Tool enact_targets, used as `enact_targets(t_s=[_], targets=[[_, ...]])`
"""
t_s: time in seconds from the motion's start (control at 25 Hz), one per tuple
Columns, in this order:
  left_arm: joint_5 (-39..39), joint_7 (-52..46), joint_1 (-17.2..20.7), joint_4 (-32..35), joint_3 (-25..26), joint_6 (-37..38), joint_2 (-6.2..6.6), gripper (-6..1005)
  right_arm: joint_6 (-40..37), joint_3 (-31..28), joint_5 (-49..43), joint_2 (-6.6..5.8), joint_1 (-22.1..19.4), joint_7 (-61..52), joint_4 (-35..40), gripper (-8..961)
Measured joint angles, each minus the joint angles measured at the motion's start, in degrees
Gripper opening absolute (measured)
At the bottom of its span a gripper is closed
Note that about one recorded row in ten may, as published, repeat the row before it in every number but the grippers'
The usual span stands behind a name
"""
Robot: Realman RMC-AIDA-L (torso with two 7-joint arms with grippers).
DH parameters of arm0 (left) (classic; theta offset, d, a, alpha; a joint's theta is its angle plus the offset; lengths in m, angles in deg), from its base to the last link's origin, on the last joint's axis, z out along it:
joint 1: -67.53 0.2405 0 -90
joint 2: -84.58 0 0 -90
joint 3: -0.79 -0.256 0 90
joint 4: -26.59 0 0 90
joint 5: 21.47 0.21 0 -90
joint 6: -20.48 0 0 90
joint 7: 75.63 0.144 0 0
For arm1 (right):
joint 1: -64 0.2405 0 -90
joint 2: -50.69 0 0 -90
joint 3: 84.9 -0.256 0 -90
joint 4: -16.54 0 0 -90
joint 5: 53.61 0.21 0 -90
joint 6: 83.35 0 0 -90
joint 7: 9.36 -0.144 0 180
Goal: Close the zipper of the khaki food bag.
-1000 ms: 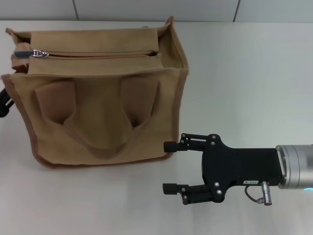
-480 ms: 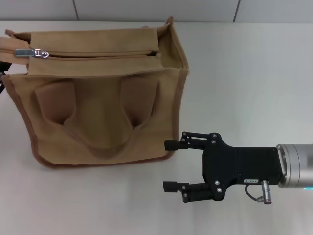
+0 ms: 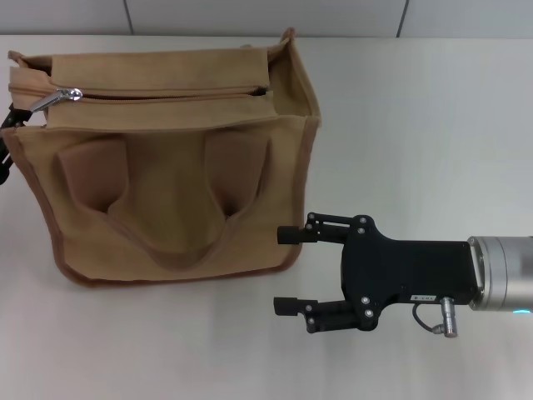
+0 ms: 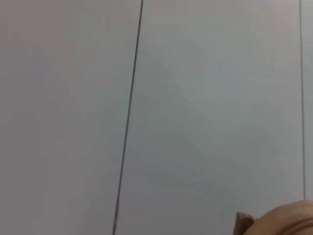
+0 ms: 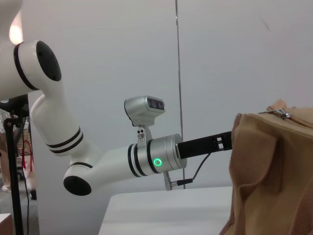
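I will open my left gripper, take that end [image 3: 20, 83] of the zipper, which droops slack beside the silver pull tab, and stretch it out before the tab slides.
The khaki food bag [image 3: 166, 167] stands upright on the white table at the left, handles lying over its front. The zipper [image 3: 166, 93] runs along the top and looks open to the right of the pull tab. Its silver pull tab [image 3: 60, 97] lies tilted at the bag's left end. My left gripper [image 3: 6, 125] shows only as black parts at the bag's left end, mostly hidden behind it. The right wrist view shows the left arm [image 5: 156, 159] reaching to that end of the bag [image 5: 269, 171]. My right gripper [image 3: 283, 271] is open and empty, just off the bag's front right corner.
The white table [image 3: 416, 125] extends to the right of the bag. A grey panelled wall [image 3: 250, 17] runs behind the table. The left wrist view shows wall and a corner of the bag [image 4: 281, 223].
The pull tab has dropped from flat to tilted. The left gripper's dark part still shows beside the tab. My right gripper has shifted slightly farther away and to the left.
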Motion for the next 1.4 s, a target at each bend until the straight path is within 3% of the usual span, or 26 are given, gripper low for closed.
enact_targets(t_s=[0.36,0.6,0.8,1.0,1.12,1.24,1.4], targets=[[-1.36,-0.14,-0.06,-0.97,0.53,0.13,0.01,731,0.32,-0.34,0.01,0.00,0.36,0.00,0.00,783],[-1.52,-0.57,-0.36,-1.74,0.73,0.21,0.11,605,0.69,-0.44,0.01,0.00,0.51,0.00,0.00,783],[-1.15,-0.22,-0.18,-1.84,0.21,1.18,0.04,397,0.88,-0.33,0.01,0.00,0.52,0.00,0.00,782],[-0.92,1.00,0.31,-1.29,-2.23,1.62,0.15,293,0.91,-0.35,0.01,0.00,0.52,0.00,0.00,782],[-1.03,2.87,0.35,0.12,-6.72,2.22,0.15,231,0.91,-0.36,0.00,0.00,0.55,0.00,0.00,782],[-1.31,3.14,0.23,0.17,-6.47,1.86,0.05,169,0.91,-0.31,-0.01,0.00,0.59,0.09,0.03,782],[-1.79,3.80,-0.01,-1.11,-3.77,1.72,-0.03,172,0.90,-0.18,-0.01,0.00,0.60,0.12,0.03,782]])
